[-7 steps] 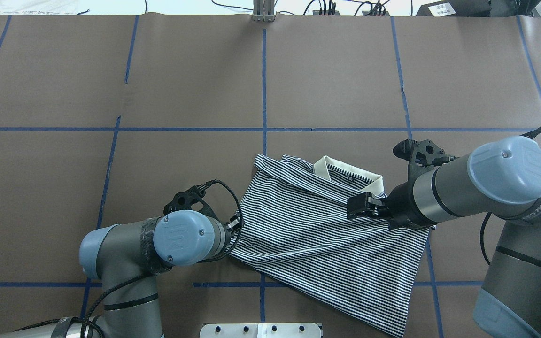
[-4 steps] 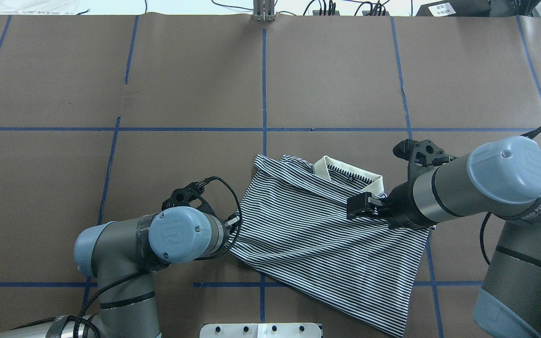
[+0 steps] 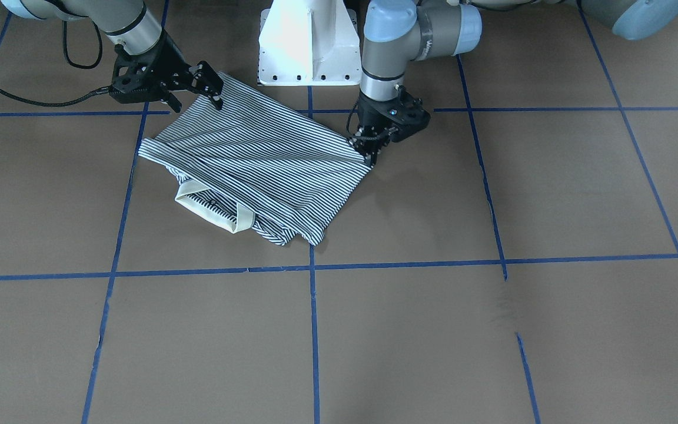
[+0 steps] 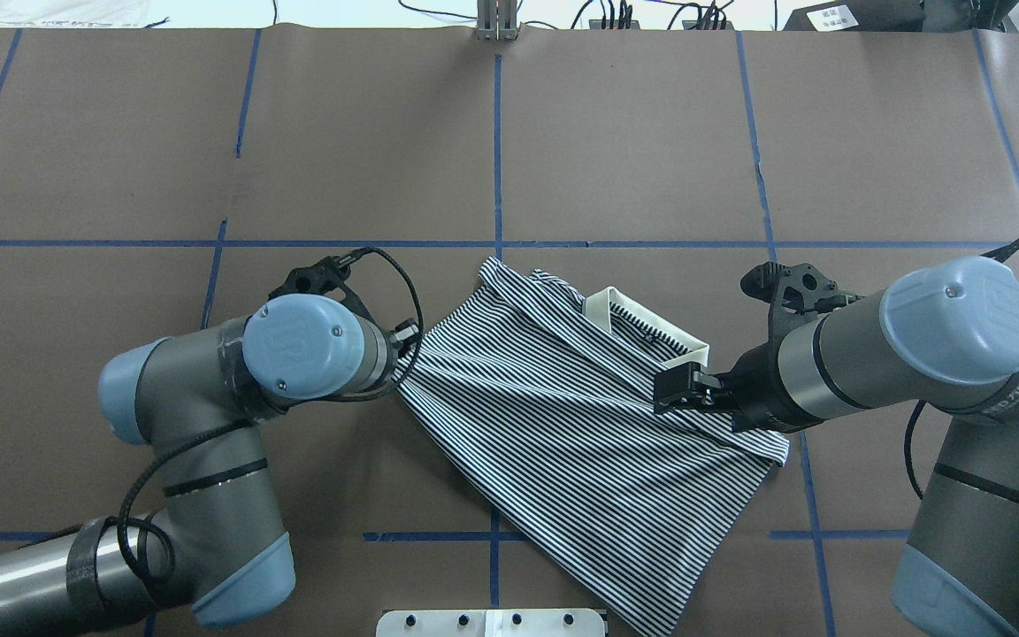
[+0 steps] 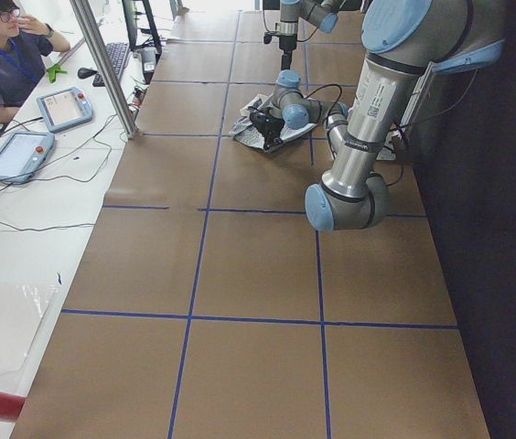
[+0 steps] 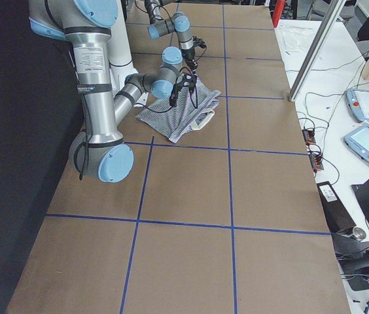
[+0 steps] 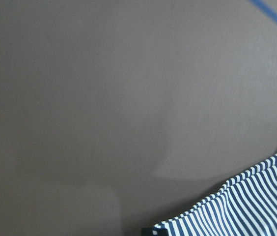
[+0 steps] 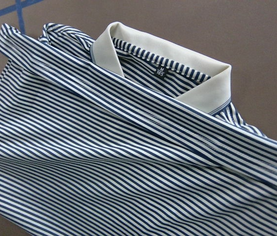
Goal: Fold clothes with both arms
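The shirt's corner will leave my left gripper on the brown table point(image 3: 386, 331) beyond the blue line farthest from the pedestal.
The striped polo shirt point(image 4: 563, 425) lies folded on the brown table, its cream collar point(image 4: 642, 332) on the far side. My left gripper point(image 4: 403, 343) is shut on the shirt's left corner; in the front view point(image 3: 368, 154) it pinches that corner just above the table. My right gripper point(image 4: 670, 391) is open above the shirt near the collar and also shows in the front view point(image 3: 212, 88). The cloth is held only by the left gripper. The right wrist view shows the shirt point(image 8: 128, 162) and collar point(image 8: 197, 83) close up, with no fingers in it.
The white pedestal base point(image 3: 306, 41) stands right behind the shirt on the robot's side. Blue tape lines point(image 4: 496, 159) grid the brown table. A metal post point(image 4: 496, 22) and cables are at the far edge. An operator point(image 5: 2, 55) sits beyond it with tablets.
My left gripper has moved away from the robot and to the left with the shirt corner. The shirt has swung round and pulled taut. The right arm has not moved.
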Motion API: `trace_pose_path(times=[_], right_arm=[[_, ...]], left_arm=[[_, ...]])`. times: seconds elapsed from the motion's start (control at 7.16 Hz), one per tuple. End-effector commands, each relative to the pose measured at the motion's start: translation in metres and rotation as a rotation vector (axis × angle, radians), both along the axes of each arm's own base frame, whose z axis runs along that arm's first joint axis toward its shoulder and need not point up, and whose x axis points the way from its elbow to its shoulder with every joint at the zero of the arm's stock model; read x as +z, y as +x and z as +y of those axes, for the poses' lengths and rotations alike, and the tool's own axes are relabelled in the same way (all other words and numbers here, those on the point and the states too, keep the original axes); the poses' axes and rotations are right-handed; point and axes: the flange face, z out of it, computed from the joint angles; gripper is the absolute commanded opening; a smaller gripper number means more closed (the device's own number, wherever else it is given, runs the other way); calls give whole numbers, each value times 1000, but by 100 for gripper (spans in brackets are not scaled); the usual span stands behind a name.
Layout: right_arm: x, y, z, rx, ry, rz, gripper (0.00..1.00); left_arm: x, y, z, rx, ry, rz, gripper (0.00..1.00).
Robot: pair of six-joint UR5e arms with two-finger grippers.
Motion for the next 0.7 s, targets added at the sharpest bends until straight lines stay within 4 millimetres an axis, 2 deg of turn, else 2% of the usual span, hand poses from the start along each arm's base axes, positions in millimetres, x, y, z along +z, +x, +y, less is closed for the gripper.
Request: trace_pose_path(times=[0.0, 0.14, 0.28, 0.42, 0.56], right_arm=[[-5, -1, -2, 9, 10, -7, 100], [-6, -1, -3, 15, 14, -6, 100], [-6, -1, -3, 18, 16, -6, 100], [-5, -1, -5, 33, 26, -1, 100], [-9, -4, -7, 34, 29, -5, 100]], left_arm=[[17, -25, -90, -33, 80, -91, 0], [21, -23, -132, -58, 120, -76, 0], [16, -10, -183, -77, 174, -56, 0], [11, 8, -220, -92, 226, -38, 0], [6, 14, -235, -160, 329, -4, 0]])
